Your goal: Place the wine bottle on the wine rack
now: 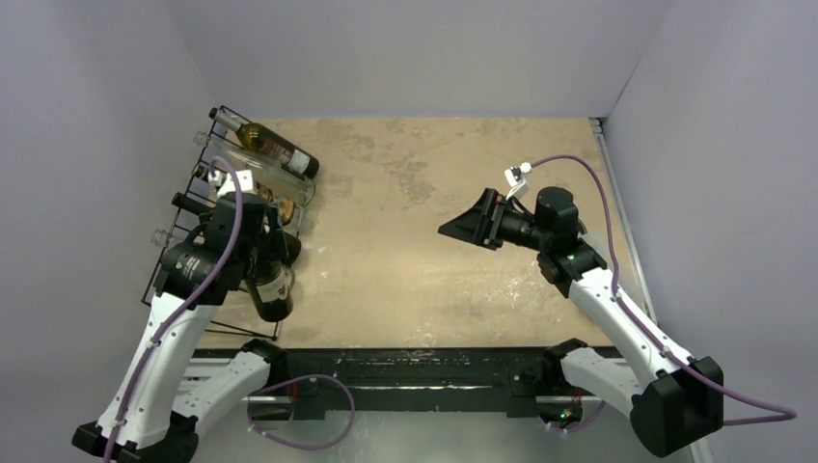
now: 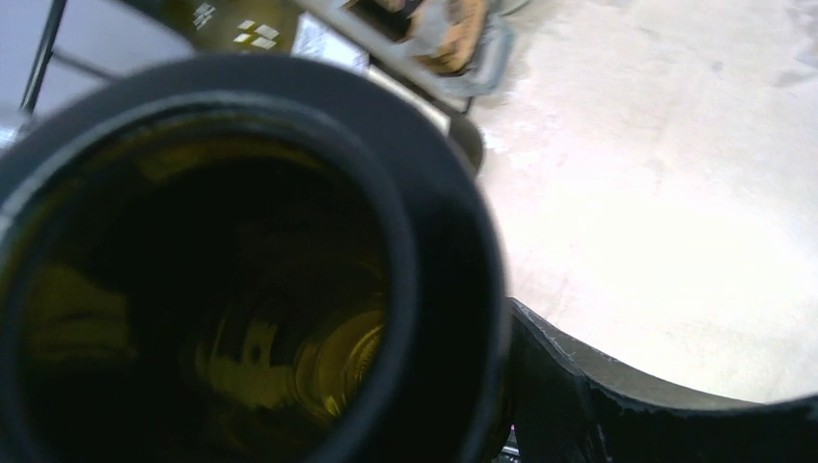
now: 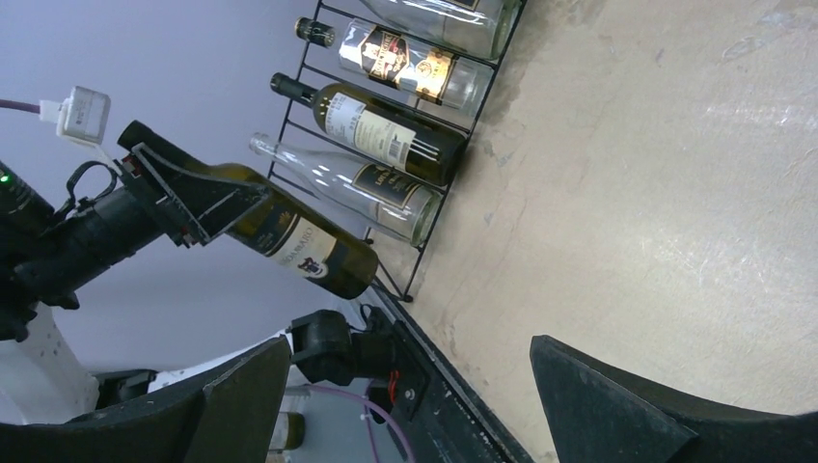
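Observation:
Next, my left gripper releases the wine bottle, now tilted in the air over the rack, in the empty slot at the near end of the wine rack (image 1: 217, 299).
The wine bottle (image 1: 273, 289) is dark green with a pale label. My left gripper (image 1: 253, 253) is shut on it and holds it tilted in the air over the near end of the wine rack (image 1: 177, 228), a black thin-wire frame at the table's left. In the left wrist view the bottle's open mouth (image 2: 241, 289) fills much of the frame, with one finger (image 2: 627, 395) beside it. The right wrist view shows the bottle (image 3: 299, 246) clear of the rack (image 3: 430, 231). My right gripper (image 1: 463, 230) is open and empty over the table's right half.
Several bottles lie across the rack: a dark one (image 1: 280, 149) at the far end, a clear one (image 1: 275, 183) beside it, and more in the right wrist view (image 3: 386, 130). Grey walls close in left, back and right. The black base rail (image 1: 424, 367) runs along the near edge.

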Available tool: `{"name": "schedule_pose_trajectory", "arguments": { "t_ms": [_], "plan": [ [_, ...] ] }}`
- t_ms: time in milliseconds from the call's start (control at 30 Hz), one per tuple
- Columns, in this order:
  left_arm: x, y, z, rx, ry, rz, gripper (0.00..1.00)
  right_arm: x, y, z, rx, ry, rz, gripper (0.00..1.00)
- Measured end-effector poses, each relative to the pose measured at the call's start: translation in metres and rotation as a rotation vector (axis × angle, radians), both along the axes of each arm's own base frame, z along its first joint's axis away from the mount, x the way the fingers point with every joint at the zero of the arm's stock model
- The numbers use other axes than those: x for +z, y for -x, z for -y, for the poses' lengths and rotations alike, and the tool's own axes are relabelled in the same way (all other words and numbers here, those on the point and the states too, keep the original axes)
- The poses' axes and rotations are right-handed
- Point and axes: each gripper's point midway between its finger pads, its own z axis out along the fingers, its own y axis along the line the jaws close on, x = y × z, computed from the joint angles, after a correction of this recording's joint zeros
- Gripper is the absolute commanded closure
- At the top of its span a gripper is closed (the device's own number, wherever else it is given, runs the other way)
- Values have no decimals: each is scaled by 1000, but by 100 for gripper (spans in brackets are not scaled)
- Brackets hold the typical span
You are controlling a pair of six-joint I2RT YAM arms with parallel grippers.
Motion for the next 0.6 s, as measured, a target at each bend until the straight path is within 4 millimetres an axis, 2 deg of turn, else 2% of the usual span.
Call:
{"name": "schedule_pose_trajectory", "arguments": {
  "t_ms": [133, 300, 600],
  "plan": [
    [-8, 9, -29, 156, 19, -46, 100, 0, 0, 0, 0, 0, 0, 1],
    [-15, 17, -55, 322, 61, -49, 100, 0, 0, 0, 0, 0, 0, 1],
    [-35, 33, -84, 558, 109, -6, 100, -1, 0, 0, 0, 1, -2, 1]
  ]
}}
